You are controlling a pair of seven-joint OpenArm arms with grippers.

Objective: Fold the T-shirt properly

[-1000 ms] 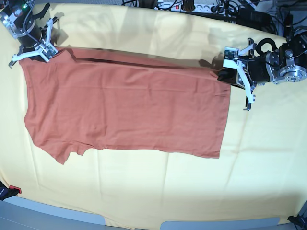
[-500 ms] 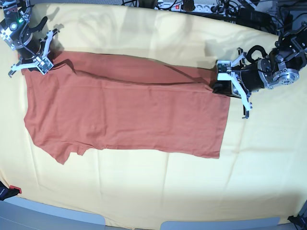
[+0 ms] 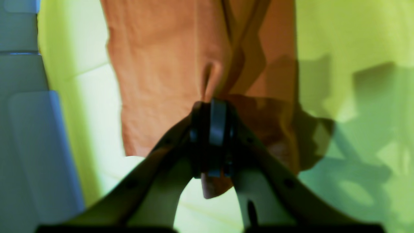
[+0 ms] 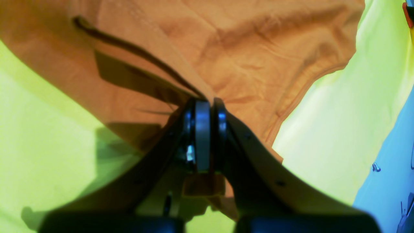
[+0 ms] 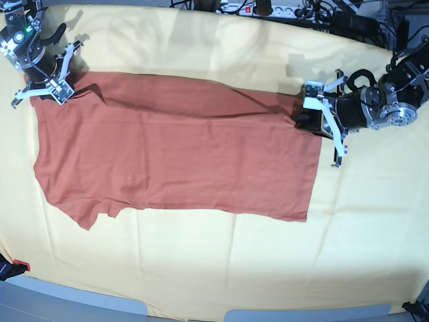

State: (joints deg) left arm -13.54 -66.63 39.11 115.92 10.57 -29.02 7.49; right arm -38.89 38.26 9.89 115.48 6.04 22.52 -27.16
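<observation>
My left gripper should lay flat the raised fold it pinches short of the T-shirt's near edge, then open and take the T-shirt's near corner [image 5: 293, 100].
The rust-orange T-shirt [image 5: 181, 154] lies lengthwise on the pale yellow cloth, with its far long edge folded over into a darker strip. My left gripper [image 5: 305, 117] is at the shirt's right end in the base view, shut on the fabric at the far corner of the hem. In the left wrist view the left gripper [image 3: 212, 108] pinches the T-shirt [image 3: 161, 64], and a scrap of cloth hangs behind the pads. My right gripper [image 5: 52, 88] is shut on the far left corner. In the right wrist view the right gripper [image 4: 205, 103] grips the T-shirt [image 4: 258, 48] at a fold.
The yellow cloth [image 5: 234, 261] covers the whole table. Cables and a power strip [image 5: 268, 8] run along the back edge. The grey table rim [image 5: 80, 303] shows at the front, and a small red item [image 5: 20, 266] lies at the lower left.
Both grippers have drawn the shirt's held edge forward and slightly left, so the folded strip lies wider. Over the last half second the left gripper has crept a little to the left.
</observation>
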